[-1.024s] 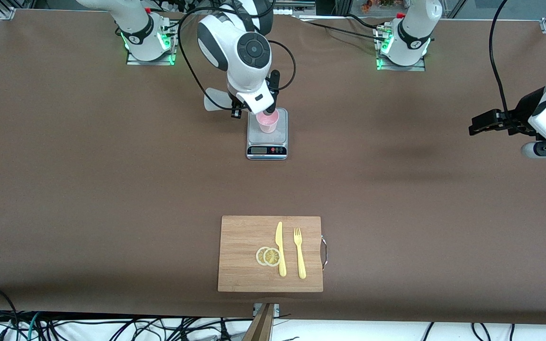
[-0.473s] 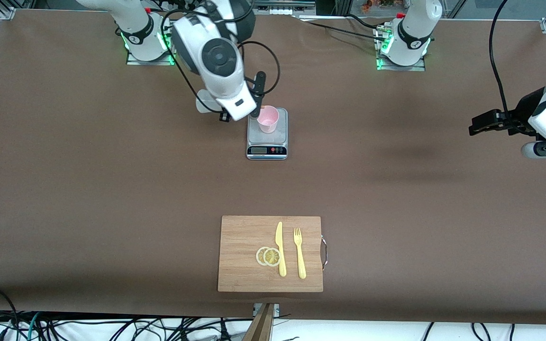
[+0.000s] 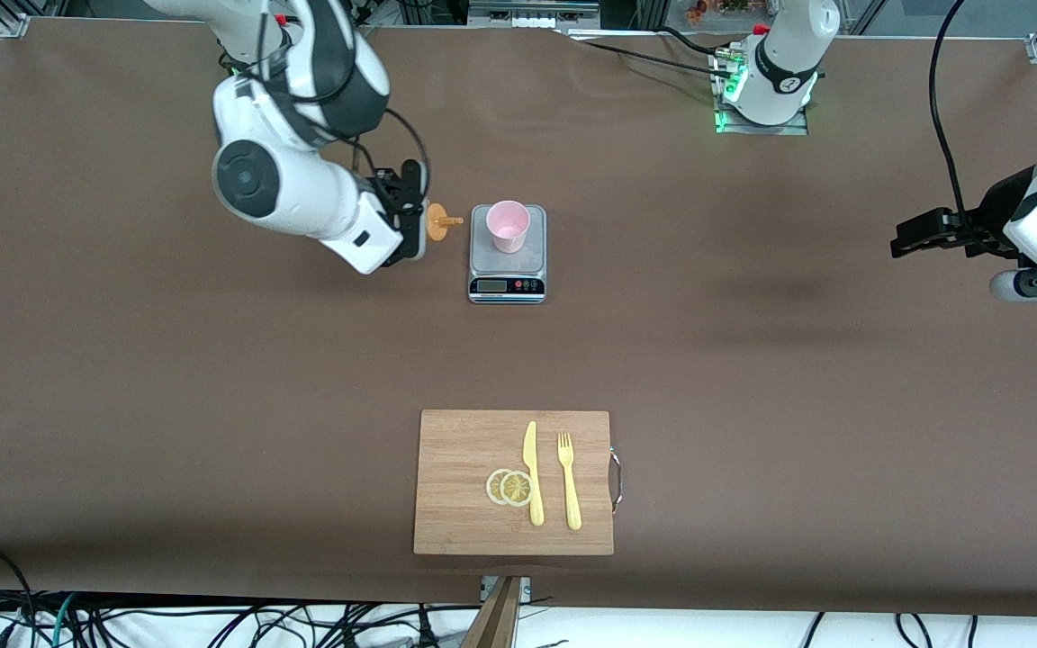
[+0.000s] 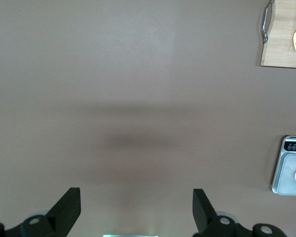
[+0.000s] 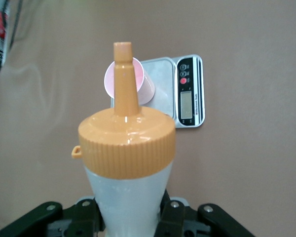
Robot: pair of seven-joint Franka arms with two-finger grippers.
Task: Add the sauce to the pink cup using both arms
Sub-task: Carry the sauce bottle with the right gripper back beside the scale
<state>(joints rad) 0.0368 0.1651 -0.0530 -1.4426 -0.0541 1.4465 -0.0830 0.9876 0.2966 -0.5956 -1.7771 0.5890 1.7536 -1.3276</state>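
Next, my right gripper sets the sauce bottle down on the bare mat (image 3: pixel 272 311) next to its own arm, level with the display of the scale. The bottle is now sideways beside the scale.
The pink cup (image 3: pixel 508 226) stands upright on a small kitchen scale (image 3: pixel 507 270). My right gripper (image 3: pixel 406 214) is over the table beside the scale, toward the right arm's end, shut on the sauce bottle. The bottle lies sideways, its orange cap (image 3: pixel 437 221) and nozzle pointing at the cup without touching it. In the right wrist view the whitish bottle body (image 5: pixel 129 197) sits between the fingers (image 5: pixel 170 215), and the cup (image 5: pixel 140 81) shows past the nozzle. My left gripper (image 3: pixel 910 236) waits open over the left arm's end of the table, its jaws (image 4: pixel 135 205) wide with nothing between them.
A wooden cutting board (image 3: pixel 460 486) lies nearer the front camera than the scale. On it are two lemon slices (image 3: pixel 509 487), a yellow knife (image 3: pixel 533 472) and a yellow fork (image 3: pixel 569 480). The brown table mat (image 3: pixel 752 378) covers the rest.
My right arm has swung away from above the cup toward its own end of the table, and the bottle's cap and nozzle now show beside the scale. The left arm has not moved.
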